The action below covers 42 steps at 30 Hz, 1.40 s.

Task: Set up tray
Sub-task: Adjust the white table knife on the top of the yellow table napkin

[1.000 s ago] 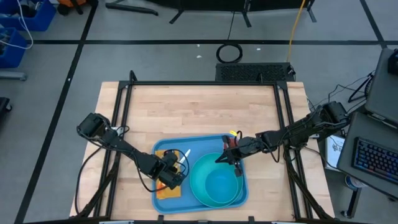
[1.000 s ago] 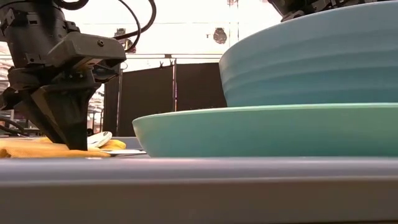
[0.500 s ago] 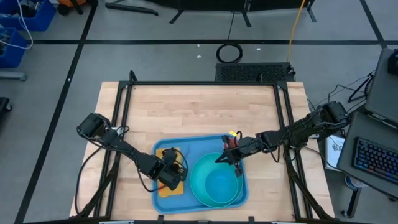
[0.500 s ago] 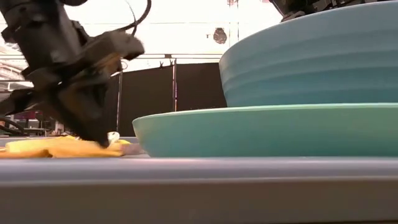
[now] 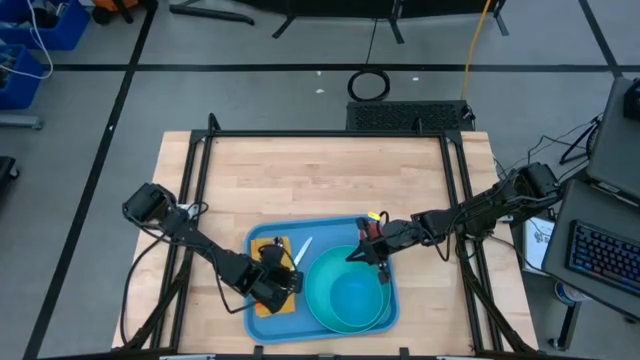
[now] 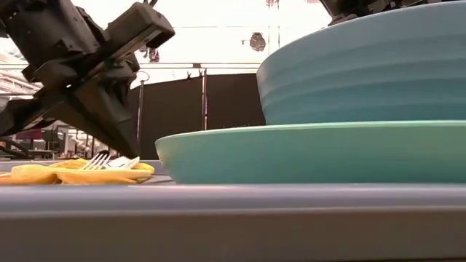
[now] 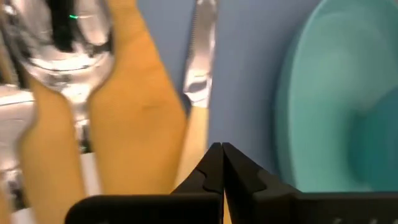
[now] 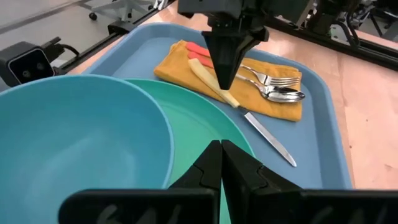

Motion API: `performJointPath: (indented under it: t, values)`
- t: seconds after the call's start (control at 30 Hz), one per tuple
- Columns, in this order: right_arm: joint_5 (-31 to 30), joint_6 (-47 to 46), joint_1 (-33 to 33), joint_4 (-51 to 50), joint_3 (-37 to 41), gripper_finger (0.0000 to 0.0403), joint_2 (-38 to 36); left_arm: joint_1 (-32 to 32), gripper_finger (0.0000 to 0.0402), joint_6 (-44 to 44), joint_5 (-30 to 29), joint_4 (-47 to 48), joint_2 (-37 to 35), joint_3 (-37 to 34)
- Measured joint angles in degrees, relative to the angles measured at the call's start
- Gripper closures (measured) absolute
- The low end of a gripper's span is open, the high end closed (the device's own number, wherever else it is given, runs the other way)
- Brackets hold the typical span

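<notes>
I will open my left gripper, grip the knife's handle (image 7: pixel 194 134) near the blade and put the knife alongside the spoon, because the knife's blade slants off the napkin onto the tray.
The blue tray (image 5: pixel 325 235) lies at the table's near edge. On its right half a turquoise bowl (image 8: pixel 81 143) stands in a round turquoise plate (image 8: pixel 205 124). On its left half a yellow napkin (image 8: pixel 283 109) carries a fork (image 8: pixel 277 79) and a spoon (image 8: pixel 286 94). A knife (image 8: pixel 267 140) lies along the napkin's plate-side edge. My left gripper (image 8: pixel 224 86) is shut and slants down at the knife's handle. My right gripper (image 8: pixel 221 146) is shut and hangs over the bowl's far rim, holding nothing. My left gripper's shut fingertips (image 7: pixel 222 149) stand at the knife's pale handle (image 8: pixel 233 98), coming from above at a slant. The knife lies flat, its handle on the napkin and its blade on the tray. Whether the tips touch the handle, I cannot tell.
Bare wooden tabletop (image 5: pixel 330 170) stretches over the far half, framed by black rails (image 5: pixel 325 133). A keyboard (image 5: pixel 605 260) sits beyond the table's right edge. In the low view the plate (image 6: pixel 313 153) and bowl (image 6: pixel 364 73) fill the right side.
My left gripper has rolled and tipped over the napkin and drawn slightly toward the table's near edge. The fork's tines and the knife's blade, partly hidden under it half a second ago, now show.
</notes>
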<state>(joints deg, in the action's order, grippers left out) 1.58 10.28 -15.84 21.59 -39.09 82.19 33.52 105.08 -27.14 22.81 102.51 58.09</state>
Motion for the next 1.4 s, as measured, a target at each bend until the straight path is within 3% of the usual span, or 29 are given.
performJointPath:
  t: [0.2,0.4,0.63,0.83,1.13,1.4]
  values:
    - [0.0,1.4,0.0,0.6,0.0,0.0403,0.0,-0.4,0.0377,-3.1,-0.7,-3.4,0.0,0.1]
    - [0.0,1.6,0.0,1.3,0.0,0.0403,0.0,-1.7,0.0303,-10.5,1.4,-2.5,-0.1,0.1]
    - [0.0,1.4,0.0,1.2,0.0,0.0403,0.0,-2.3,0.0226,-10.8,1.7,-1.6,-0.1,0.1]
    - [0.1,1.2,0.0,0.6,0.0,0.0403,0.0,-3.3,0.0230,-9.0,7.6,2.9,0.3,0.2]
    - [0.2,0.9,0.0,0.3,0.0,0.0403,0.0,-3.6,0.0259,-12.7,7.9,1.6,0.4,0.2]
    - [0.2,0.9,0.0,0.1,0.0,0.0403,0.0,-4.9,0.0278,-15.0,11.6,0.5,2.8,0.4]
